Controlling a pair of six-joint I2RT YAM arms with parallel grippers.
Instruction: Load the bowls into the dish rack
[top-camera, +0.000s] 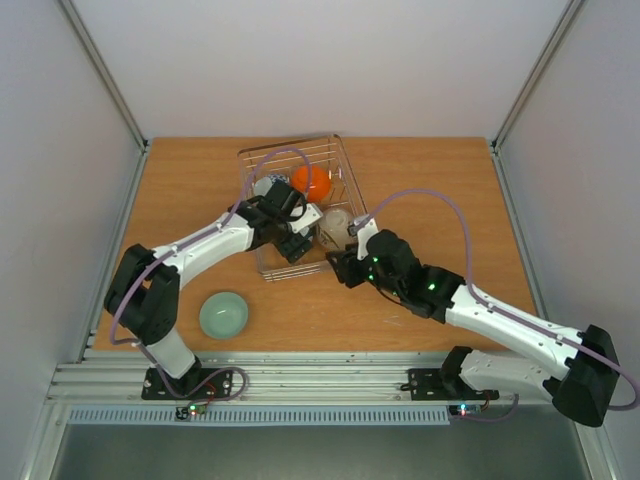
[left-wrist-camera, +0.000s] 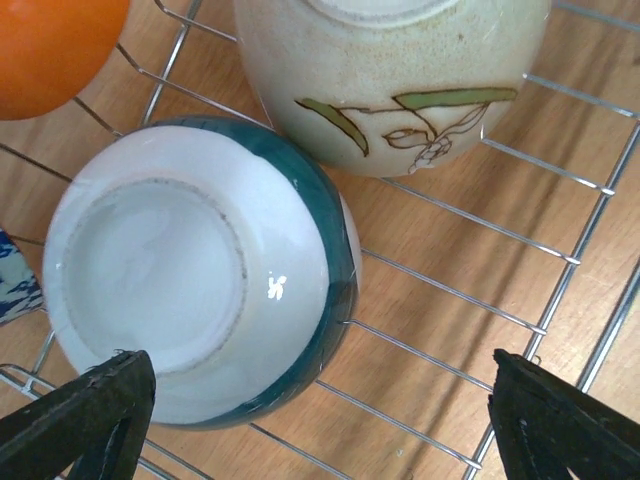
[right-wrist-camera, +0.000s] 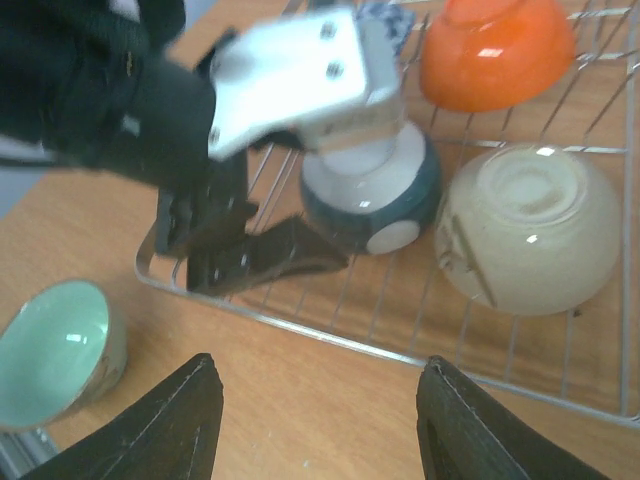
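My right gripper needs to close next on the rim (top-camera: 246, 317) (right-wrist-camera: 104, 348) of the pale green bowl, on the side facing my right arm.
The dish rack (top-camera: 262, 268) sits mid-table and holds bowls upside down: an orange bowl (top-camera: 313, 182), a beige bowl (top-camera: 335, 226), a blue-patterned bowl (top-camera: 266, 186) and a teal-banded white bowl (left-wrist-camera: 190, 300). My left gripper (left-wrist-camera: 320, 420) hangs open over the rack's floor. The teal-banded bowl lies beside its left finger (left-wrist-camera: 85, 410), with no grip on it. My right gripper (right-wrist-camera: 320, 400) is open and empty over the table, just outside the rack's near rail (right-wrist-camera: 330, 335). A pale green bowl (top-camera: 223, 314) stands upright on the table at the front left.
Both wrists crowd the rack's near corner, the left gripper (right-wrist-camera: 250, 250) right beside the right one. A rail (top-camera: 300, 375) runs along the table's near edge, and grey walls close in both sides.
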